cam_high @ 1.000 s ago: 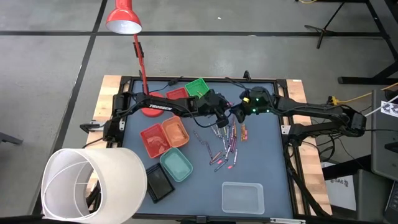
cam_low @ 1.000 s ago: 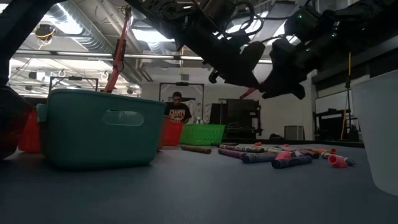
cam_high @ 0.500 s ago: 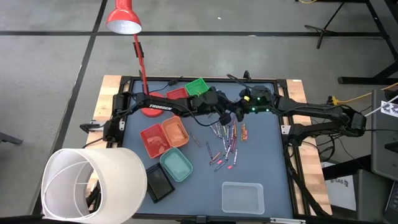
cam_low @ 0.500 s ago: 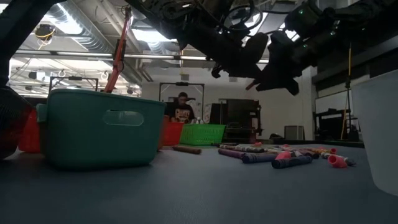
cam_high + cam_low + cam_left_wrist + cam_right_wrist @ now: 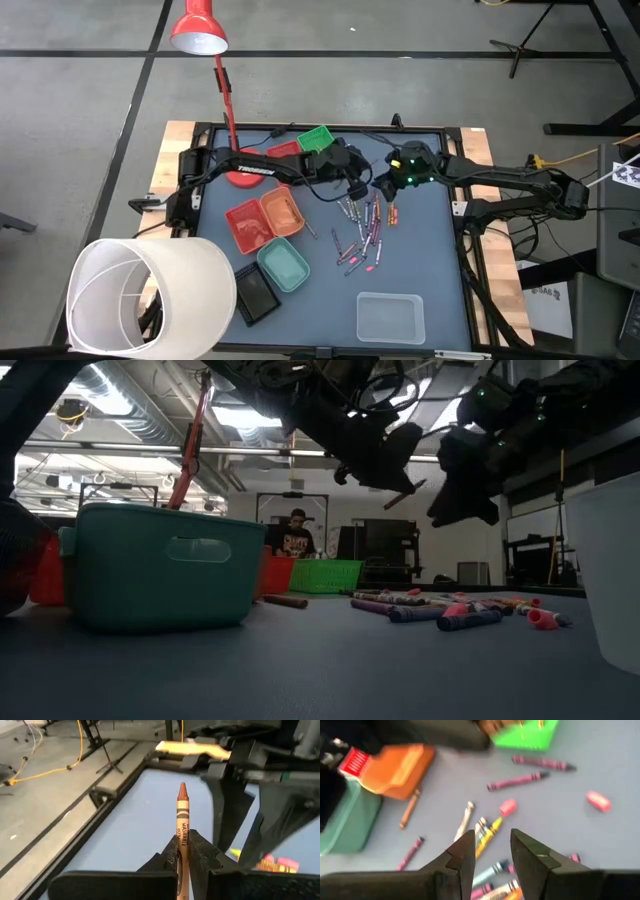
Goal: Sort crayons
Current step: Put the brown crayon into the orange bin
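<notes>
Next, I release the brown crayon from my left gripper inside the orange tray (image 5: 283, 212), between the red and teal trays.
My left gripper (image 5: 182, 852) is shut on a brown crayon (image 5: 182, 815) above the far middle of the table, also seen in the low view (image 5: 405, 493). Close to its right, my right gripper (image 5: 492, 852) hangs open over the loose crayons (image 5: 365, 228), with nothing between its fingers. These crayons lie flat on the blue table top in a scattered pile. One brown crayon (image 5: 410, 807) lies apart beside the orange tray (image 5: 282, 210). My left gripper pinches the brown crayon's lower shaft (image 5: 181, 845) between its two fingers. The crayon runs along the fingers and sticks out past their free ends, with its pointed tip (image 5: 182, 787) forward. It is lifted clear of the table and slants upward toward its tip.
A green tray (image 5: 318, 139) and a red tray (image 5: 283, 150) stand at the far edge. Red-orange (image 5: 247, 222), teal (image 5: 284, 263) and black (image 5: 256, 295) trays sit left of the pile. A clear tray (image 5: 390, 316) sits near the front. A red lamp (image 5: 200, 30) and a white cylinder (image 5: 150, 295) are on the left.
A loose brown crayon has rolled along the table away from the pile, toward the orange tray. My right gripper has tipped a little further down. My left gripper keeps the brown crayon lifted in about the same place.
</notes>
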Tool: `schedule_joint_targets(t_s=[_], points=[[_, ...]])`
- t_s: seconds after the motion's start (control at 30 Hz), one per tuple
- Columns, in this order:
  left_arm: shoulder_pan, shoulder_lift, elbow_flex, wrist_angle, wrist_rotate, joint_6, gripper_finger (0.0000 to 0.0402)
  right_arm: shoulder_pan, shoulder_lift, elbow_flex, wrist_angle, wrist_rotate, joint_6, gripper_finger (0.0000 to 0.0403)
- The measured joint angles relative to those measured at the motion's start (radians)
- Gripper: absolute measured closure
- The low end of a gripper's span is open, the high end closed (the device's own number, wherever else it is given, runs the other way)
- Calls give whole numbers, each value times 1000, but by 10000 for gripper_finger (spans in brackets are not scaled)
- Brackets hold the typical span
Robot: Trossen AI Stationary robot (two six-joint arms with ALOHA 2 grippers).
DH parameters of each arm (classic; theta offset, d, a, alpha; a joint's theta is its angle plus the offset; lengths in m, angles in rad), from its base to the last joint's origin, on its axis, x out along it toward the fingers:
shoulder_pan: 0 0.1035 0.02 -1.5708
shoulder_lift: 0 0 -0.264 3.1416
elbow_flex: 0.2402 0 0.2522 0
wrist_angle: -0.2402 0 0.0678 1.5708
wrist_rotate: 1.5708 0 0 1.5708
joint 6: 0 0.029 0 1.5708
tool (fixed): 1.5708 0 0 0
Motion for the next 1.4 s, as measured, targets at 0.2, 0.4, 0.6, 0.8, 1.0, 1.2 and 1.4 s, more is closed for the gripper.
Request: schedule_joint_targets(t_s=[0.2,0.4,0.6,0.8,1.0,1.2,1.4], points=[[0,-41,1,-239,9,26,396,0,0,0,-101,5,-24,279],[-8,-59,1,-464,66,127,396,0,0,0,-123,79,-33,279],[-13,-59,1,-705,146,233,396,0,0,0,-139,111,-41,279],[-13,-59,1,-871,163,303,396,0,0,0,-143,114,-56,279],[-19,-64,1,-982,195,402,396,0,0,0,-143,121,-56,279],[-25,-108,0,-1042,196,425,396,0,0,0,-150,121,-56,279],[-41,-159,0,-1122,207,436,396,0,0,0,-158,121,-56,279]])
